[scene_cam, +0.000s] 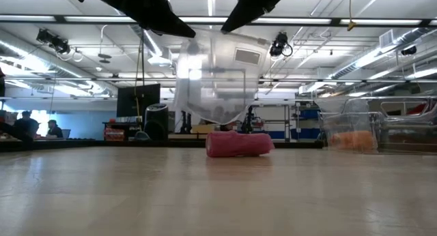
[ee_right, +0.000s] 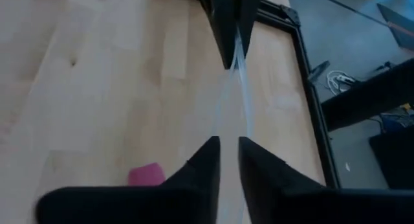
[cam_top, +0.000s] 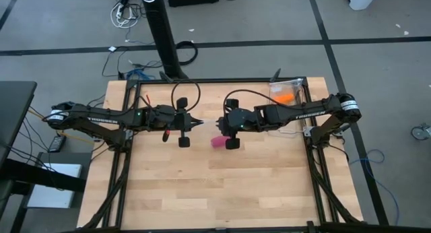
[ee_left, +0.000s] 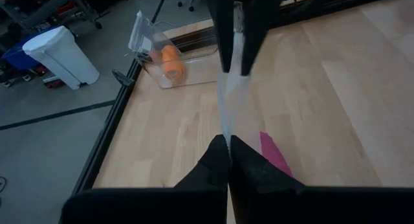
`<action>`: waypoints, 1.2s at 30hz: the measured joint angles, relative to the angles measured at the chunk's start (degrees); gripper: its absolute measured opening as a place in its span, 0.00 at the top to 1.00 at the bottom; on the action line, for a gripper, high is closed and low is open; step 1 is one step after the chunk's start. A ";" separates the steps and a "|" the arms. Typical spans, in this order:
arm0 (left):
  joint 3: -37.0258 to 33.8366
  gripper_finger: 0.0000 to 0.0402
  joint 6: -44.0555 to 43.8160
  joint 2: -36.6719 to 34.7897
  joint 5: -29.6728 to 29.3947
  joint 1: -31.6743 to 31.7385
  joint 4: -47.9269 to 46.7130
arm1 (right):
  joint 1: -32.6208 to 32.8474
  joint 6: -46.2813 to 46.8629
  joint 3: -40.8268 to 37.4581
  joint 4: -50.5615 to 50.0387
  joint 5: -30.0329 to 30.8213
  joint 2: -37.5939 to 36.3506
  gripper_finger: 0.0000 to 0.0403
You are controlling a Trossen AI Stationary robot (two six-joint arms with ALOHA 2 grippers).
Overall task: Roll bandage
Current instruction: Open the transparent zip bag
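The bag's opening is stretched almost shut between my grippers, so my right gripper will retake the bag's rim (ee_right: 220, 123) and my left gripper will ease toward my right gripper to spread it.
The bandage (cam_top: 219, 143) is a short magenta-pink roll lying on its side on the wooden table, near the middle; it also shows in the low view (scene_cam: 239, 143). Above it hangs a clear plastic bag (scene_cam: 218, 79), stretched between my two grippers. My left gripper (ee_left: 228, 146) comes from the table's left and is shut on the bag. My right gripper (ee_right: 228, 146) faces it from the right, its fingers a little apart with the clear film (ee_right: 234, 94) running between them. Neither gripper touches the bandage. My left gripper pinches the bag's upper edge (ee_left: 228, 130) between its two shut fingertips. It comes from the table's left, slanting slightly down. The bag hangs below the fingers, clear of the table. My right gripper has the film between its parted fingers; whether they touch it I cannot tell.
A clear bin (cam_top: 286, 95) holding an orange roll (ee_left: 169, 61) stands at the table's far right corner. Black frame rails run along the table's left and right edges. Bare wood lies toward the near edge.
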 joint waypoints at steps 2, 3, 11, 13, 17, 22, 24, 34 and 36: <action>0.00 0.99 0.00 0.00 0.00 0.00 -0.01 | -0.07 0.22 0.00 -0.23 -0.93 0.00 0.81; 0.00 0.99 -0.02 0.00 0.01 0.00 -0.01 | -0.08 0.82 0.00 -0.34 -1.80 0.00 0.78; 0.00 0.99 -0.05 0.00 0.42 -0.02 0.36 | -2.84 3.85 0.00 -1.59 -7.92 0.02 0.73; 0.00 0.99 -0.06 0.00 0.47 -0.02 0.54 | -3.78 3.67 0.00 -1.31 -9.40 0.04 0.75; 0.00 0.99 -0.06 0.00 0.48 -0.02 1.15 | -5.35 1.90 0.00 0.26 -10.48 0.04 0.81; 0.00 0.99 -0.55 0.00 0.46 -0.02 2.62 | -5.92 -0.51 0.00 1.13 -11.39 0.04 0.95; 0.00 0.99 -1.58 0.00 0.47 -0.02 3.36 | -5.90 -0.89 0.00 1.11 -11.55 0.07 0.99; 0.00 0.99 -6.22 0.43 0.46 0.00 9.09 | -5.84 -3.55 0.00 3.70 -14.35 0.07 0.97; 0.00 0.99 -6.20 1.12 0.46 -0.02 9.55 | -5.84 -4.12 0.00 5.85 -14.31 0.07 0.92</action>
